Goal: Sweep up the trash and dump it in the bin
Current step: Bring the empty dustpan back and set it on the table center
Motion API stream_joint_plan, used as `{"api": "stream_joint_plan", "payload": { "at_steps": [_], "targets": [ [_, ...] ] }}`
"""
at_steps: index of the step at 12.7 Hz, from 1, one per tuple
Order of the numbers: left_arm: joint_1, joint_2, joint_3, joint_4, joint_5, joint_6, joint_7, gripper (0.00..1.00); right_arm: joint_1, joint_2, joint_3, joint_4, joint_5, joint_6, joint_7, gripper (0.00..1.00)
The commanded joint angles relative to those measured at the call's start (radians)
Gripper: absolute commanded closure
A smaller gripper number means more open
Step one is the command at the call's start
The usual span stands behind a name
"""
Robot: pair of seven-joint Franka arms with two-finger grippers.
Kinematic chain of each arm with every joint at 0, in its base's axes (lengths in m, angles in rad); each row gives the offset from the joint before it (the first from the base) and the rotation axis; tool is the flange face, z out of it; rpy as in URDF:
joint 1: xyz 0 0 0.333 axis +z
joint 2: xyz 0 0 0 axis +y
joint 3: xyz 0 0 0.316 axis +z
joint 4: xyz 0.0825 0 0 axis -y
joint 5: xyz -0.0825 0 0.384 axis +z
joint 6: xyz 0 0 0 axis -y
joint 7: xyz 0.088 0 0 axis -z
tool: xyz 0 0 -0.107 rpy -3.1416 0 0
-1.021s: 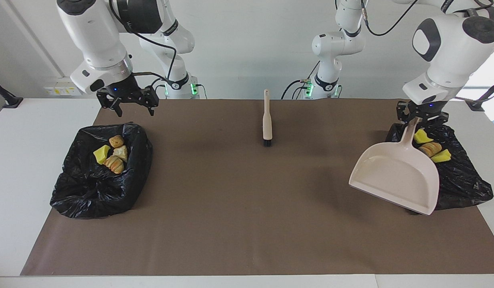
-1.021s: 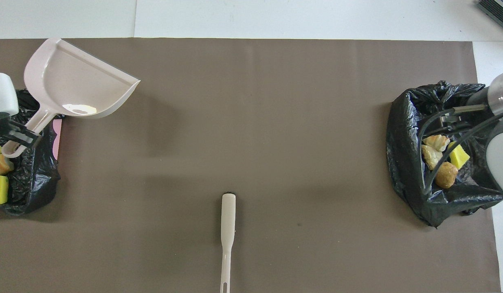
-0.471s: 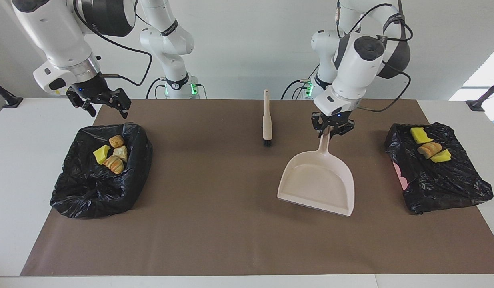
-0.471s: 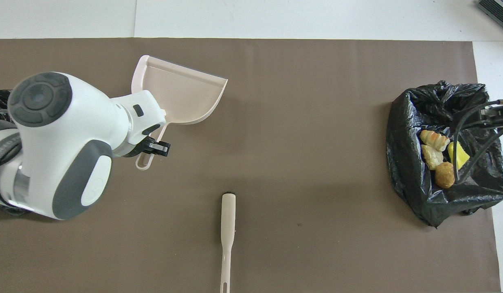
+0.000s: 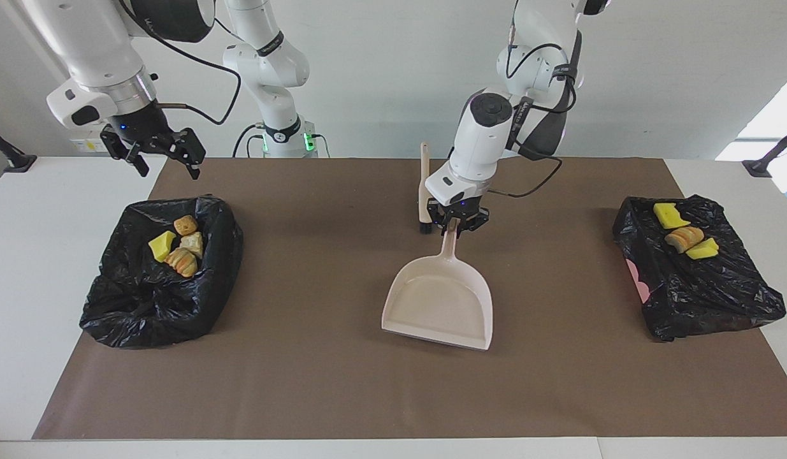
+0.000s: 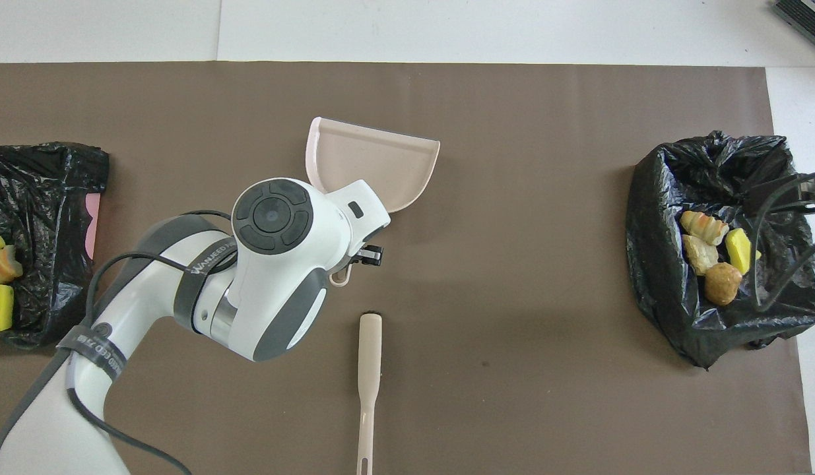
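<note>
I need to let go of the pale pink dustpan with my left gripper on the brown mat, in line with the cream brush [image 6: 382,194].
My left gripper [image 5: 455,224] is shut on the handle of the pale pink dustpan [image 5: 441,306], which is empty and sits low over the middle of the brown mat, beside the brush head. In the overhead view the left arm hides most of the handle of the dustpan [image 6: 381,165]. Trash [image 5: 683,237] lies in the black-bagged bin [image 5: 718,299] at the left arm's end, and more trash [image 5: 180,245] lies in the bin [image 5: 144,306] at the right arm's end. My right gripper [image 5: 167,169] hangs open and empty over the table edge by that bin.
A cream brush [image 5: 425,191] lies on the mat near the robots, also seen as the brush [image 6: 369,369] in the overhead view. A pink piece [image 5: 636,280] peeks from under the bin at the left arm's end. Cables [image 6: 786,198] hang over the other bin [image 6: 658,264].
The left arm carried the dustpan from over the bin at its end to the middle of the mat and levelled it. The right gripper drew back from its bin, staying open.
</note>
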Motion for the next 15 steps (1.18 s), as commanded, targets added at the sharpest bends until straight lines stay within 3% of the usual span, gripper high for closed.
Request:
{"api": "stream_joint_plan", "payload": {
  "at_steps": [1, 8, 14, 15],
  "targets": [
    [-0.036, 0.034, 0.023, 0.012, -0.012, 0.074, -0.035, 1.0, 0.001, -0.045, 0.007, -0.027, 0.0, -0.027, 0.011, 0.0],
    [-0.08, 0.128, 0.024, 0.051, 0.01, 0.1, -0.185, 1.0, -0.011, -0.063, 0.004, -0.034, 0.024, -0.11, 0.065, 0.0],
    [-0.082, 0.143, 0.024, 0.06, 0.019, 0.103, -0.236, 1.0, 0.033, -0.063, -0.033, -0.024, 0.03, -0.136, 0.065, 0.0],
    [-0.079, 0.15, 0.024, 0.07, 0.022, 0.103, -0.292, 0.4, 0.08, -0.063, -0.083, -0.022, 0.03, -0.134, 0.063, 0.0]
  ]
}}
